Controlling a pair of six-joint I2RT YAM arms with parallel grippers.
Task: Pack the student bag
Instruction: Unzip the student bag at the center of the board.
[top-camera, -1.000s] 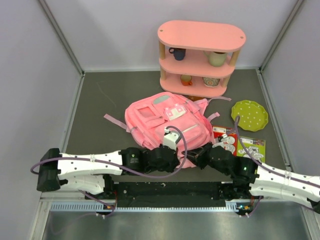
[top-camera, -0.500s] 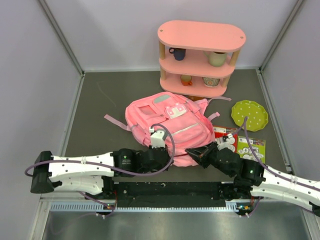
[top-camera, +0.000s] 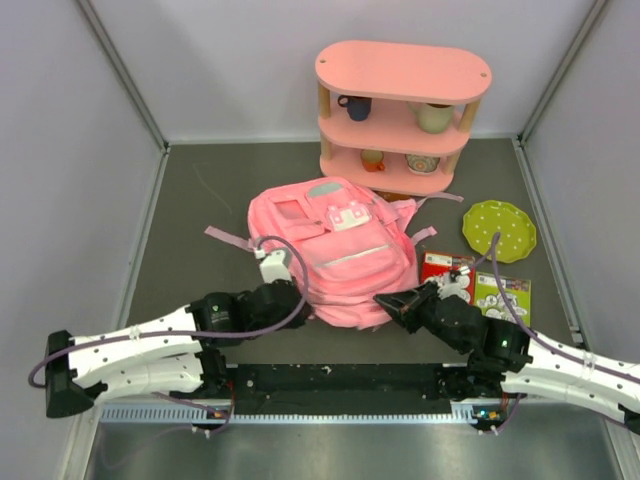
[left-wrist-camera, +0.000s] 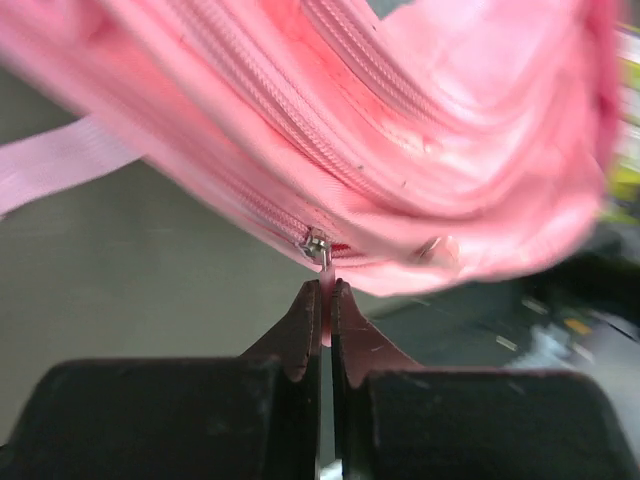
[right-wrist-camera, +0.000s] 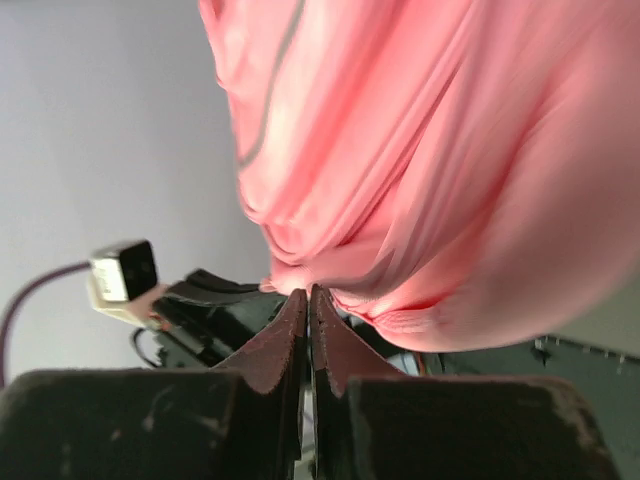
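Note:
My right gripper should open and take the bag's edge (left-wrist-camera: 368, 238) beside the zipper pull, because it is pinching a bunched fold of the bag's fabric away from the pull.
The student bag (top-camera: 335, 245), a soft pink backpack, lies in the middle of the table with its near edge raised. My left gripper (top-camera: 300, 305) is at its near left corner. In the left wrist view the gripper (left-wrist-camera: 327, 290) is shut on the pink tab of the metal zipper pull (left-wrist-camera: 318, 245), on the bag's (left-wrist-camera: 430, 140) zipper line. My right gripper (top-camera: 384, 301) is at the bag's near right edge. In the right wrist view it (right-wrist-camera: 308, 297) is shut on a fold of the bag's fabric (right-wrist-camera: 430, 160).
A rigid pink three-tier shelf (top-camera: 403, 70) with cups stands behind the bag. A green dotted plate (top-camera: 499, 230) lies at the right. A red booklet (top-camera: 447, 272) and a green one (top-camera: 503, 293) lie beside the bag's right side. A pink strap (top-camera: 228, 240) trails left.
My left gripper has moved left along the bag's near edge with the zipper pull in it. The bag has shifted and bulged up. My right gripper has stayed at the near right edge.

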